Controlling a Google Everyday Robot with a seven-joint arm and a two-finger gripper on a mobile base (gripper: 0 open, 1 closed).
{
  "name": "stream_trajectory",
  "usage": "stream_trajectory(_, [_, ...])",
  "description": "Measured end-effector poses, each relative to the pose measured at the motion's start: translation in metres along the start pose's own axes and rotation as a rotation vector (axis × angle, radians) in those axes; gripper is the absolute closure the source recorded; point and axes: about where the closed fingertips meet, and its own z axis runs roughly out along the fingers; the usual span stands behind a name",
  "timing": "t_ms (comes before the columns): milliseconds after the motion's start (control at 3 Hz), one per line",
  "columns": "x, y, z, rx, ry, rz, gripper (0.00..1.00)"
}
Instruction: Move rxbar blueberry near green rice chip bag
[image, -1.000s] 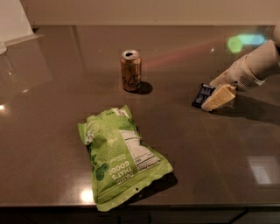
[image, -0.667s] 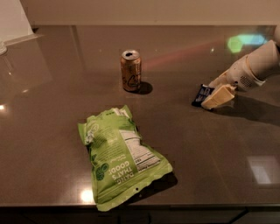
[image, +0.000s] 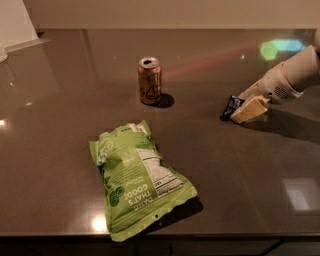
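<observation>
Next, my gripper sets the rxbar blueberry down on the bare table (image: 203, 137). It will let go of it there, beside the label side of the green rice chip bag.
The rxbar blueberry (image: 230, 107), a small dark navy wrapper with white print, is at the right of the dark table, its far end tucked between my gripper's fingers. My gripper (image: 242, 106) comes in from the right edge on a white arm and is shut on the bar, low at the table surface. The green rice chip bag (image: 137, 176), large and lime green with a white nutrition label, lies flat at the front centre-left, well apart from the bar and the gripper.
A gold-brown drink can (image: 149, 80) stands upright at the back centre, behind the bag and to the left of the bar. The table's front edge (image: 210, 234) runs just below the bag. A pale object (image: 15, 22) stands at the far left corner.
</observation>
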Motion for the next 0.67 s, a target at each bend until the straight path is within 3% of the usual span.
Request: stream_trajectory(667, [-0.024,0.035,-0.031,-0.033,-0.071,-0.04,1.0])
